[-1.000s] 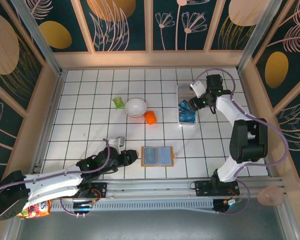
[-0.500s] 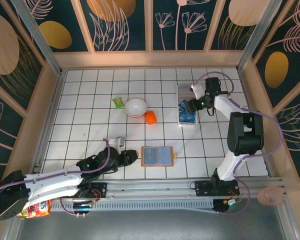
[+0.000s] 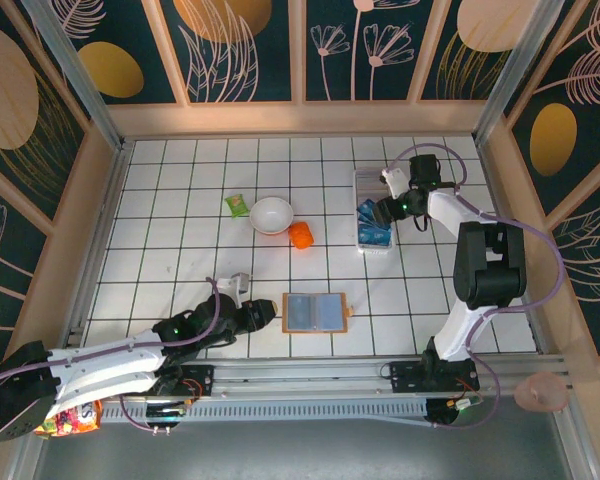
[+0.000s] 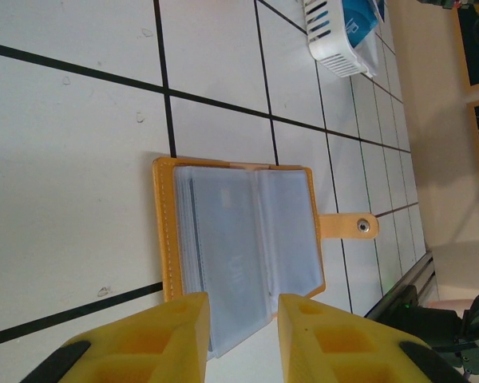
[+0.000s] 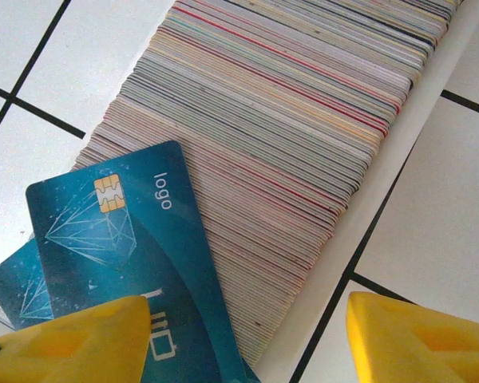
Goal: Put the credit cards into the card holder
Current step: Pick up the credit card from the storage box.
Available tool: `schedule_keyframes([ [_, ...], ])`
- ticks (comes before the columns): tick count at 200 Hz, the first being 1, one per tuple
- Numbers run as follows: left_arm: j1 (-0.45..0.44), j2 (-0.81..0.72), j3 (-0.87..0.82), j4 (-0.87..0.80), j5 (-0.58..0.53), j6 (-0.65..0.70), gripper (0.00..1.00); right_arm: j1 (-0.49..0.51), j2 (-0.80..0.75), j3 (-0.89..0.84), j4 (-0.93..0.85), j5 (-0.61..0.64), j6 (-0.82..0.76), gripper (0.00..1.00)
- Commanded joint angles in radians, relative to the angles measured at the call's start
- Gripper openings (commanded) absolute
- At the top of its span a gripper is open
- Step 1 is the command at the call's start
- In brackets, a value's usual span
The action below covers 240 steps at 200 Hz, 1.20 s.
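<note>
The upper blue credit card lies flat under my right gripper's fingers, so next I back toward the tray's rim and pinch the card's logo edge [image 5: 195, 211].
The card holder [image 3: 371, 190] is a long white tray at the back right, packed with cards on edge [image 5: 303, 120]. Two bright blue credit cards [image 5: 132, 255] lie overlapping on top of that stack at its near end [image 3: 374, 227]. My right gripper [image 5: 247, 343] hangs close above them, open, its yellow fingers [image 5: 64, 343] straddling the upper blue card and the stack; the left finger covers the card's near corner. My left gripper [image 4: 243, 335] sits low near the front, open with a narrow gap and nothing in it, to the left of the open wallet.
A tan-orange wallet [image 3: 315, 312] lies open, its clear sleeves up [image 4: 247, 239], near the front middle. A white bowl [image 3: 272, 215], a small orange object [image 3: 300, 235] and a green packet [image 3: 238, 204] sit at the back centre. Wooden walls ring the tiled table.
The right arm's elbow has drawn in and its wrist has shifted slightly over the card holder. The left arm has not moved.
</note>
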Motion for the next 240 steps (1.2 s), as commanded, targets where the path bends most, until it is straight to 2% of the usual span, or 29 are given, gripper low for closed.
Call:
schedule_keyframes([
  [1, -0.005, -0.014, 0.001, 0.015, -0.016, -0.007, 0.28, -0.005, 0.023, 0.019, -0.009, 0.024, 0.007, 0.63],
  [66, -0.006, -0.025, -0.005, 0.008, -0.018, -0.008, 0.27, -0.012, 0.019, 0.014, -0.019, 0.023, 0.024, 0.52],
  [90, -0.006, -0.032, -0.011, 0.009, -0.022, -0.014, 0.27, -0.020, 0.010, 0.011, -0.024, -0.013, 0.042, 0.46],
  [129, -0.005, -0.037, -0.010, 0.008, -0.021, -0.011, 0.27, -0.024, -0.020, -0.006, -0.027, -0.079, 0.097, 0.46],
  [190, -0.006, -0.037, -0.011, 0.017, -0.017, -0.012, 0.26, -0.040, -0.120, -0.092, 0.073, -0.212, 0.182, 0.51],
  [240, -0.006, -0.044, -0.011, 0.015, -0.020, -0.009, 0.26, -0.078, -0.232, -0.160, 0.216, -0.216, 0.303, 0.66],
])
